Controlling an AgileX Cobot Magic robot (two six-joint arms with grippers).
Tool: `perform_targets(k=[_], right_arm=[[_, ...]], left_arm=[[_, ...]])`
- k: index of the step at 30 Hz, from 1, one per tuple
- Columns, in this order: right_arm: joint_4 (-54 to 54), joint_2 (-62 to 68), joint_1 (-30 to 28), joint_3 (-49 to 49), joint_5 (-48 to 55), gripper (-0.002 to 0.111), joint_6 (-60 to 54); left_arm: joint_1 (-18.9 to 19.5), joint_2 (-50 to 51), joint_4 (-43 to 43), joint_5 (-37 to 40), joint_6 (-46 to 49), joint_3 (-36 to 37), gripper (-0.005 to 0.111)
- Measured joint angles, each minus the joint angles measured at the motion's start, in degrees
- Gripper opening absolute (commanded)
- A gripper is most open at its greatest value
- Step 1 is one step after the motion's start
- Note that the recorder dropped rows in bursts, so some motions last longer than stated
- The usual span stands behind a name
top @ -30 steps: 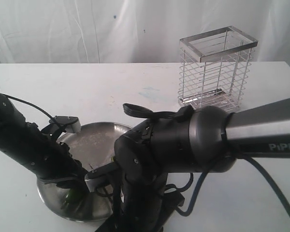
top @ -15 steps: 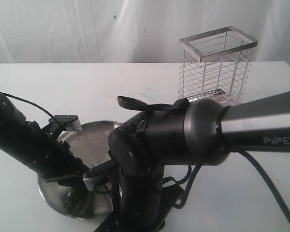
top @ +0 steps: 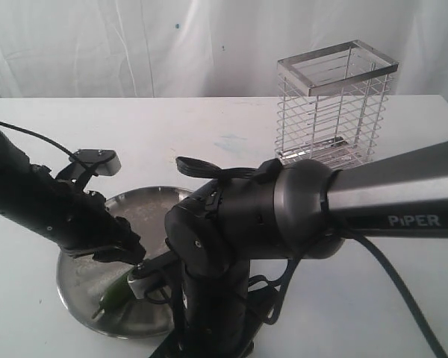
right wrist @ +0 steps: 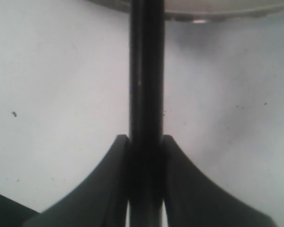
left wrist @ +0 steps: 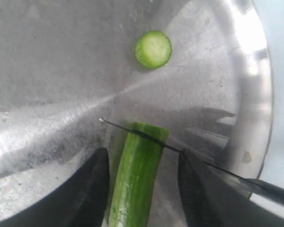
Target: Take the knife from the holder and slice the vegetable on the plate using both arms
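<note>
The blade is only partway into the end of the vegetable, so my left gripper will close its empty fingers and press down on top of the blade (left wrist: 227, 174) near the knife's handle to help push it through.
The green vegetable (left wrist: 136, 179) lies on the steel plate (left wrist: 47, 71), between the fingers of my left gripper (left wrist: 142, 189), which is open with a gap on each side. The black knife (left wrist: 118, 126) rests its thin blade across the vegetable's cut end. One round slice (left wrist: 153, 48) lies apart on the plate. My right gripper (right wrist: 146, 142) is shut on the knife (right wrist: 146, 71) handle. In the exterior view the vegetable (top: 119, 294) shows on the plate (top: 78, 298) under the left gripper (top: 125, 257). The right gripper is hidden below its bulky arm (top: 284, 216).
The wire holder (top: 334, 104) stands at the back right of the white table (top: 172, 134), with no knife in it. The right arm's cable (top: 403, 306) trails over the table to the right. A white curtain hangs behind.
My left arm has risen and drawn back from the plate, uncovering the vegetable in the exterior view. The right arm has shifted slightly left.
</note>
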Motion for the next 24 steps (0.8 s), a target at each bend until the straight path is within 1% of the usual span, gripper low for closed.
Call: perform_targets(k=[6, 8, 10, 11, 14, 15, 20, 21, 24], right_arm=[[0.0, 0.0, 0.0, 0.0, -0.1, 0.000, -0.1], [0.0, 0.0, 0.0, 0.0, -0.1, 0.000, -0.1], [0.0, 0.0, 0.0, 0.0, -0.1, 0.000, -0.1], [0.0, 0.0, 0.0, 0.0, -0.1, 0.000, -0.1], [-0.1, 0.0, 0.0, 0.0, -0.1, 0.000, -0.1], [-0.1, 0.0, 0.0, 0.0, -0.1, 0.000, -0.1], [-0.1, 0.0, 0.0, 0.0, -0.1, 0.000, -0.1], [-0.1, 0.0, 0.0, 0.0, -0.2, 0.000, -0.1], [-0.1, 0.0, 0.0, 0.0, -0.2, 0.000, -0.1]], left_arm=[[0.0, -1.8, -0.8, 1.8, 0.3, 0.0, 0.052], [0.0, -1.8, -2.0, 2.6, 1.1, 0.0, 0.052], [0.0, -1.8, -4.3, 3.2, 2.4, 0.0, 0.049], [0.0, -1.8, -5.6, 3.6, 3.4, 0.0, 0.046], [0.0, -1.8, -10.4, 5.4, 8.1, 0.0, 0.032], [0.0, -1.8, -11.1, 5.6, 8.8, 0.0, 0.026], [0.0, -1.8, -12.8, 5.8, 10.6, 0.0, 0.003], [0.0, -1.8, -13.2, 5.9, 11.1, 0.0, 0.000], [0.0, -1.3, -13.7, 7.0, 12.2, 0.0, 0.000]])
